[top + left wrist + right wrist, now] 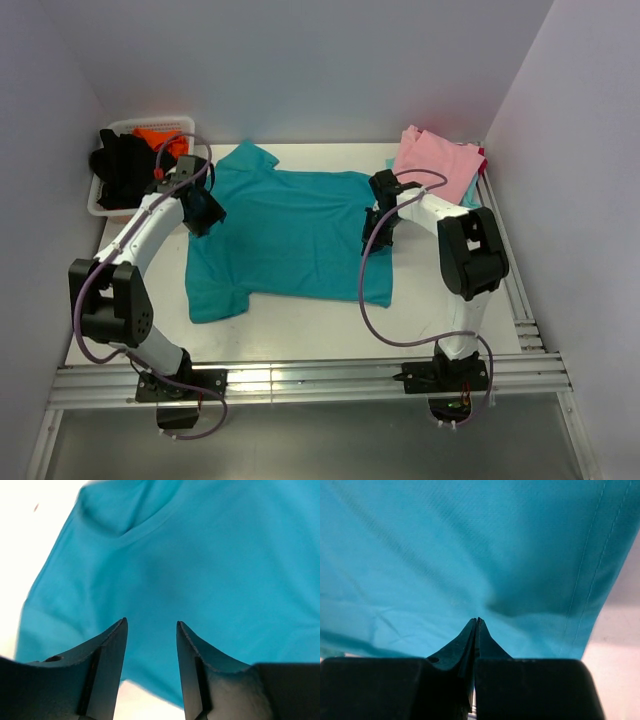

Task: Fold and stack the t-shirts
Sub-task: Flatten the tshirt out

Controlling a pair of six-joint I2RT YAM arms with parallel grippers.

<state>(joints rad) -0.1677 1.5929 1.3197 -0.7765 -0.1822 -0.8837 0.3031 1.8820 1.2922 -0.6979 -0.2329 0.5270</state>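
Note:
Next, my left gripper goes to the outer corner of the near sleeve [194, 319] on the teal t-shirt and closes there.
A teal t-shirt [290, 235] lies spread flat across the middle of the table, its collar toward the back left. My left gripper [205, 212] hovers over the shirt's left edge by the sleeve. In the left wrist view its jaws [151, 622] stand open with nothing between them, above the teal cloth [200, 555]. My right gripper [378, 235] is low over the shirt's right side near the hem. In the right wrist view its jaws [477, 620] are pressed together at the cloth [445, 555], with no fabric visibly pinched. A folded pink t-shirt [435, 160] lies at the back right on a pale aqua one [470, 192].
A white basket [100, 205] at the back left holds black clothes [122, 165] and an orange garment [160, 138]. White walls close in on the table at the left, back and right. Metal rails run along the near and right edges.

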